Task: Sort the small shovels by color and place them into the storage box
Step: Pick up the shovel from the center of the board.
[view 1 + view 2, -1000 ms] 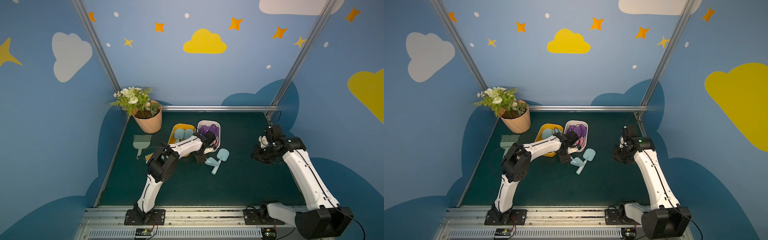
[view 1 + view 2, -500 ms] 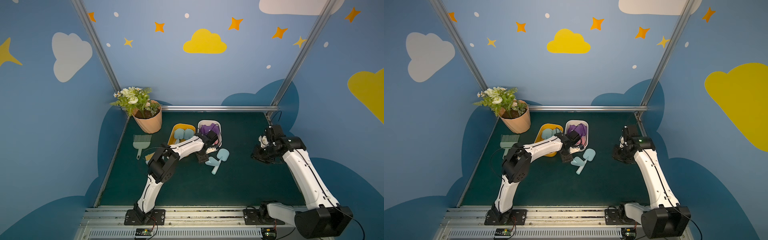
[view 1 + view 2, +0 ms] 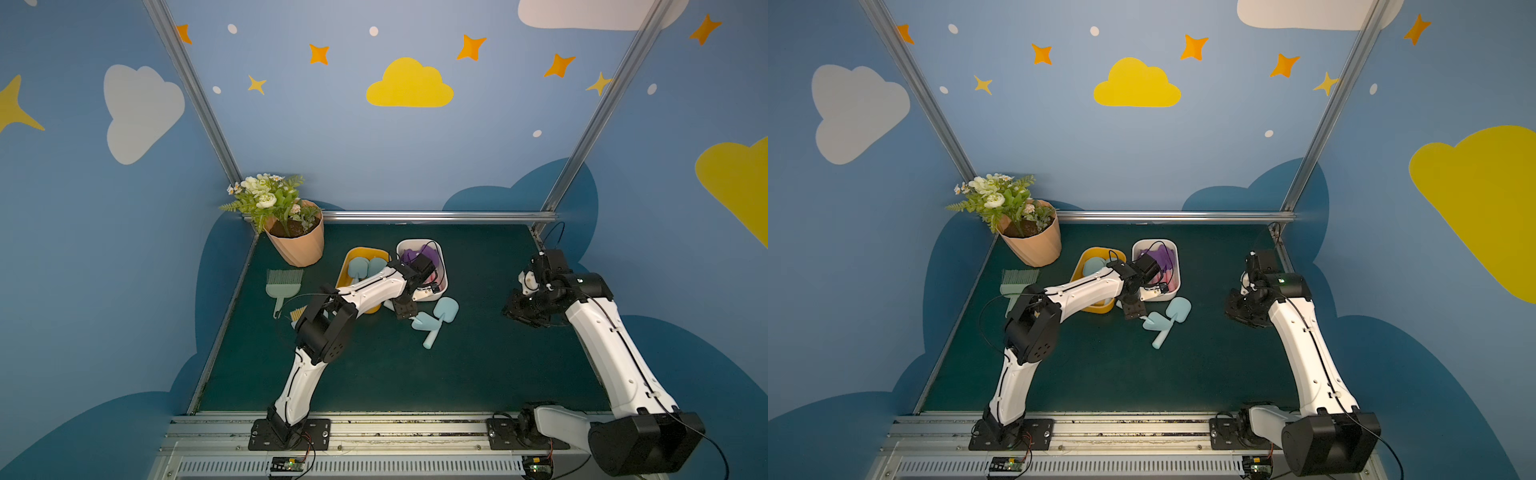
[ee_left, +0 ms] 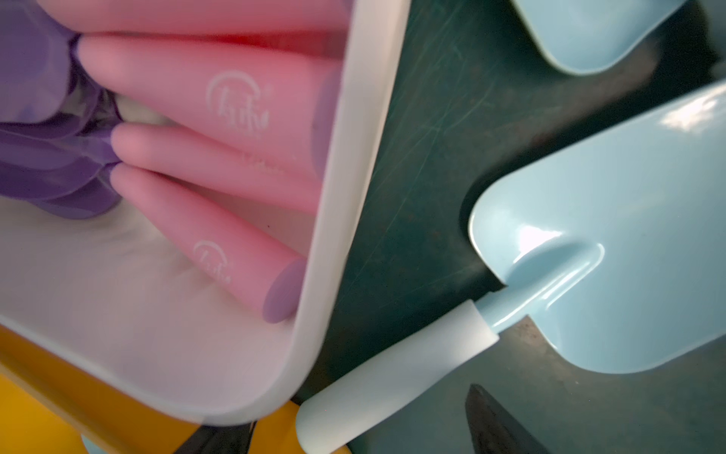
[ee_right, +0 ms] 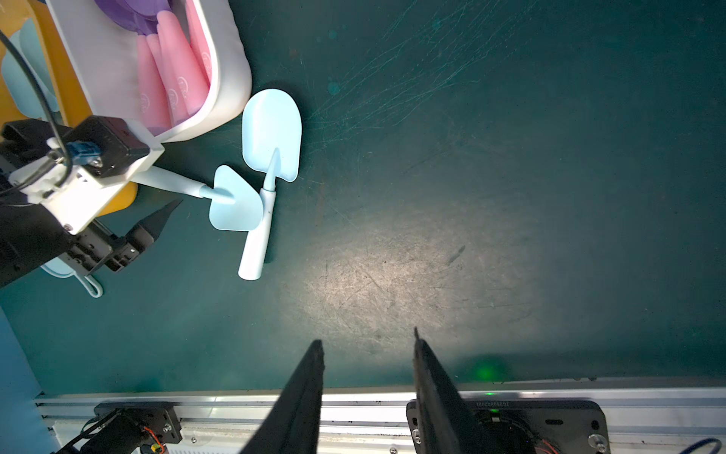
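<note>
I should close my left gripper on the end of the mint handle (image 3: 389, 304) (image 4: 349, 407) next to the yellow storage box, so that I can pick up that pale blue small shovel.
Two pale blue small shovels lie crossed on the green mat in front of the white storage box (image 3: 444, 266): one (image 3: 446, 309) (image 5: 271, 133) has its handle toward the front, the other (image 3: 424, 322) (image 5: 233, 208) has its handle toward my left gripper (image 3: 405, 309) (image 4: 353, 436). That gripper is open, with its fingers on either side of this mint handle (image 4: 393, 377) and apart from it. Purple shovels with pink handles (image 4: 235, 102) fill the white box. The yellow storage box (image 3: 353, 254) holds blue ones. My right gripper (image 3: 521, 313) (image 5: 367, 337) hangs open and empty at the right.
A peach flowerpot (image 3: 297, 245) with flowers stands at the back left. A grey-green brush (image 3: 282, 282) lies in front of it. A light blue brush (image 5: 74, 275) shows partly under my left arm. The metal rail (image 3: 374, 419) runs along the front edge.
My left gripper has moved a little toward the back and right, staying by the white box's front corner, over the blue shovel's handle. The right arm has not moved.
</note>
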Robot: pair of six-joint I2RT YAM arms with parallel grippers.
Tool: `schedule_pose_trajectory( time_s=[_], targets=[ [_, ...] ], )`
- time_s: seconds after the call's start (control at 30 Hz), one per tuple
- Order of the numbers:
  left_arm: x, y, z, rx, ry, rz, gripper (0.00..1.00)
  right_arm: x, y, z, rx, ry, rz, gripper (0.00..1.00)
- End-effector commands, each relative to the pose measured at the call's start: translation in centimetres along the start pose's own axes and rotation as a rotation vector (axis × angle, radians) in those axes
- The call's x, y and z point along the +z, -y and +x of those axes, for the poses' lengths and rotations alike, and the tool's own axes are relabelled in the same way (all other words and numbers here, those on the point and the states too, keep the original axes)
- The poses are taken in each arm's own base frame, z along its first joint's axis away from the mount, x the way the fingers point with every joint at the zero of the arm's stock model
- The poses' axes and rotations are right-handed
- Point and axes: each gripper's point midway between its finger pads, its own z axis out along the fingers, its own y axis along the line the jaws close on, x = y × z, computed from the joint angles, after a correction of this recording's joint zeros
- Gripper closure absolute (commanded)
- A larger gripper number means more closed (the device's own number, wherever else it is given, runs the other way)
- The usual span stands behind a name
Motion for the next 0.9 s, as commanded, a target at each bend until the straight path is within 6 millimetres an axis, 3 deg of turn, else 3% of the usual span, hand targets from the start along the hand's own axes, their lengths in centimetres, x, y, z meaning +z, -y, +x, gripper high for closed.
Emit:
schedule_pose_trajectory(
  time_s=[0.0,0.47,0.87],
  targets=[
    [1.2,1.2,0.8,0.012,-0.035,0.053,0.18,0.4,0.0,0.1,-0.002,-0.016,-0.007,0.61],
    [3.1,3.4,2.8,0.005,-0.1,0.122,0.19,0.5,0.1,0.2,0.004,-0.024,-0.014,0.61],
    [2.9,4.8,3.9,-0.009,-0.137,0.163,0.3,0.6,0.2,0.3,0.02,-0.035,-0.025,0.61]
  ],
)
